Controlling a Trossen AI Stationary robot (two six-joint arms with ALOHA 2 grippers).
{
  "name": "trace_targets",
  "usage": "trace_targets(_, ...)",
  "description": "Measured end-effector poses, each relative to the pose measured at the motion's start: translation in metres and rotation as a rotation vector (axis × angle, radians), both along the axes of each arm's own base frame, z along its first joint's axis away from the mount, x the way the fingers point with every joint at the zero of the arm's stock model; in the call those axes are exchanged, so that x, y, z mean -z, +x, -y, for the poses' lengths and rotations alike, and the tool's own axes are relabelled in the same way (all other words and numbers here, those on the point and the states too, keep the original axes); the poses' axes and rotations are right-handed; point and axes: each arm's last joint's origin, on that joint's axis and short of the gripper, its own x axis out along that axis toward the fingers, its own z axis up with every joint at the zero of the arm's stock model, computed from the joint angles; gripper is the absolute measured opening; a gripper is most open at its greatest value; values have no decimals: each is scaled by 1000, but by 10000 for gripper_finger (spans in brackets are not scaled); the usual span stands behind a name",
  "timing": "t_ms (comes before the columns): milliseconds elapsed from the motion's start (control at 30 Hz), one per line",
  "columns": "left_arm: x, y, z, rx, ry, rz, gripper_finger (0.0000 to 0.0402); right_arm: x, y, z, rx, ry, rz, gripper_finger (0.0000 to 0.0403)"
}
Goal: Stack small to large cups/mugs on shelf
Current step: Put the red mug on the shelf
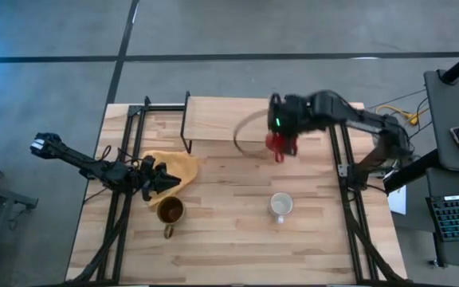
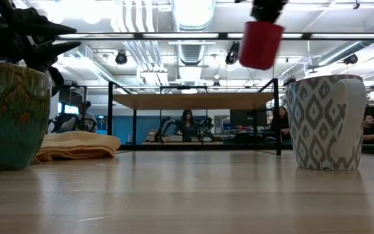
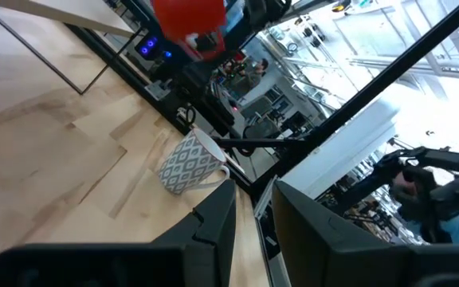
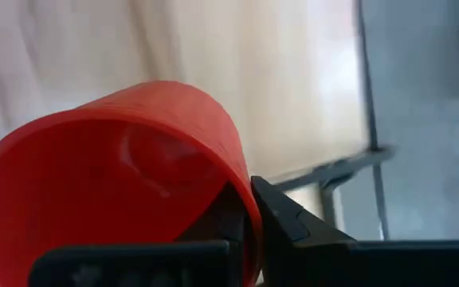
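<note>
My right gripper has the red mug. It will set the mug down on the light-wood shelf's near corner (image 1: 268,122) beside my right gripper's arm.
My right gripper (image 1: 281,127) is shut on the red mug (image 1: 276,145), held in the air by the near edge of the light-wood shelf (image 1: 217,119); the low view shows the mug (image 2: 260,44) higher than the shelf board (image 2: 193,101). The white patterned mug (image 1: 280,206) stands upright on the tabletop. The brown-olive mug (image 1: 170,211) stands upright at the near left. My left gripper (image 1: 162,183) is open and empty just beyond it, over a yellow cloth (image 1: 178,166). My right gripper pinches the red mug's wall at the rim (image 4: 241,195), one finger (image 4: 217,219) inside the mug and one (image 4: 293,227) outside. The fingers come from above. The mug hangs below them, mouth up and slightly tilted, clear of table and shelf.
The yellow cloth (image 2: 76,144) lies on the table left of the shelf. Black metal frame rails (image 1: 345,171) run along both sides of the table. People sit in the room beyond the table (image 2: 188,123).
</note>
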Motion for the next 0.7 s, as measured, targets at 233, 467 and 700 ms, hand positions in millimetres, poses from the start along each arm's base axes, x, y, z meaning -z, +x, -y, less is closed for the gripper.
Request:
trace_targets(233,0,0,-1,-19,-1,0,70,-15,26,70,11,41,4,9)
trace_targets(467,0,0,-1,-19,-1,0,70,2,51,117,-4,129,-16,9)
trace_targets(700,0,0,-1,-20,-1,0,70,20,56,142,74,116,-65,9)
